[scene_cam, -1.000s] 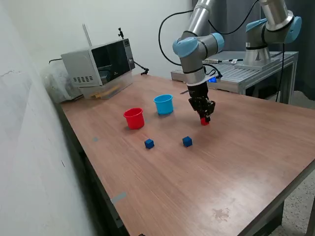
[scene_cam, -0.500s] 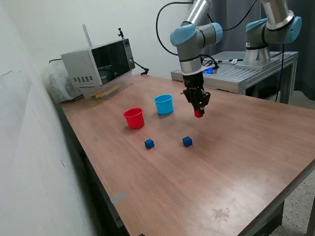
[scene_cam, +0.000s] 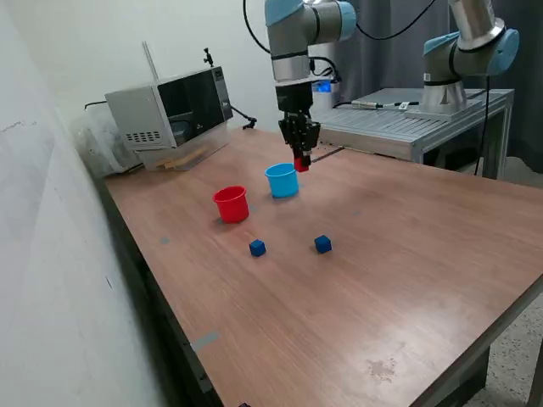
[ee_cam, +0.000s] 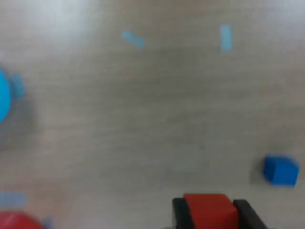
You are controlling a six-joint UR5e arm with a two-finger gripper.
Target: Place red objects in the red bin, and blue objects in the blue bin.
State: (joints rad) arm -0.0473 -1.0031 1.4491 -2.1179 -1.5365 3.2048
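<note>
The red cup (scene_cam: 231, 206) (ee_cam: 16, 222) stands beside the light blue cup. Next, my gripper needs to carry the red cube, now held over the bare table, to the red cup and release it inside.
My gripper (scene_cam: 301, 163) is shut on a small red cube (scene_cam: 301, 164) and hangs in the air just to the exterior view's right of the light blue cup (scene_cam: 282, 180), slightly above its rim. The wrist view shows the red cube (ee_cam: 209, 210) clamped between the two dark fingers (ee_cam: 180, 212). The red cup (scene_cam: 231, 204) stands on the table to the exterior view's left of the blue cup. Two dark blue cubes lie nearer the front: one (scene_cam: 257, 248) below the red cup, one (scene_cam: 322, 244) further right. In the wrist view one blue cube (ee_cam: 280, 170), the blue cup's edge (ee_cam: 4, 100) and the red cup's rim (ee_cam: 19, 221) show.
A microwave (scene_cam: 170, 108) on a clear box stands at the table's back left. The arm's base (scene_cam: 462, 51) and a metal bench (scene_cam: 407, 127) stand behind the table. The wooden table (scene_cam: 382, 288) has a wall along the exterior view's left.
The arm has lifted the red cube off the table and carried it up and to the exterior view's left, from right of the blue cubes to beside the blue cup.
</note>
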